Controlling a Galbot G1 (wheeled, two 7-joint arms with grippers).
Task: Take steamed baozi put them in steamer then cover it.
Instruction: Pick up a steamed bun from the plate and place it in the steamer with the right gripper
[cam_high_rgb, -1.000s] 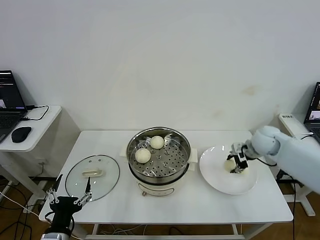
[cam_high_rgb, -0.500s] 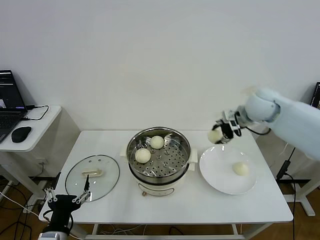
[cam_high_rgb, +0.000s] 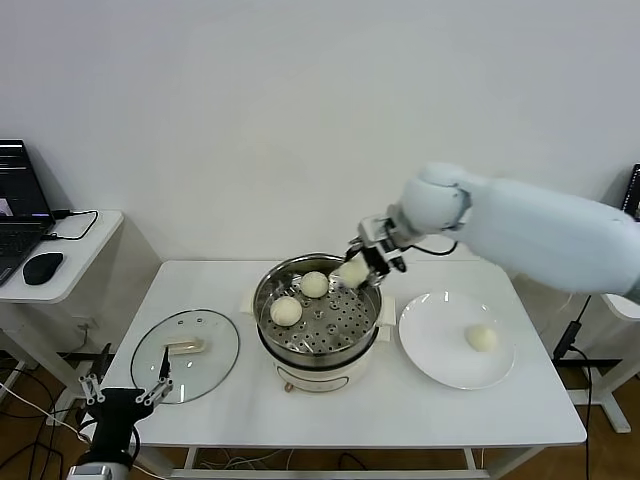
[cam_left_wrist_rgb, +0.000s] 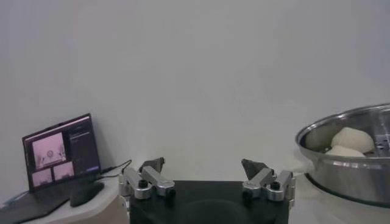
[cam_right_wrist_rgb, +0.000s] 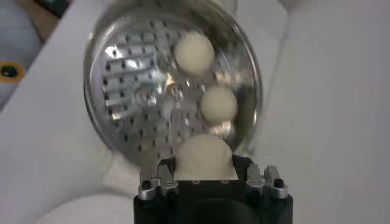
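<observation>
The robot's right gripper needs to set the baozi, now held over the steamer's back rim, down on the front part of the steamer's perforated tray (cam_high_rgb: 314, 338) (cam_right_wrist_rgb: 125, 68).
My right gripper (cam_high_rgb: 360, 266) is shut on a cream-white baozi (cam_high_rgb: 352, 272) and holds it in the air over the back right rim of the steel steamer (cam_high_rgb: 371, 313). The held baozi (cam_right_wrist_rgb: 206, 158) shows between the jaws in the right wrist view, above the perforated tray (cam_right_wrist_rgb: 140, 97). Two baozi (cam_high_rgb: 286, 311) (cam_high_rgb: 314, 284) lie on the tray. One baozi (cam_high_rgb: 481, 338) lies on the white plate (cam_high_rgb: 435, 345). The glass cover (cam_high_rgb: 185, 353) lies flat on the table at the left. My left gripper (cam_high_rgb: 125, 395) is open and empty, raised well above the table near its front left edge.
A side table with a laptop (cam_high_rgb: 15, 215) and a mouse (cam_high_rgb: 42, 268) stands at the far left. The steamer's rim (cam_left_wrist_rgb: 341, 149) shows to one side in the left wrist view. Bare table surface (cam_high_rgb: 400, 415) lies in front of the steamer and the plate.
My right gripper took one baozi off the plate, lifted it and carried it left to above the steamer's back right rim. The left arm rose slightly.
</observation>
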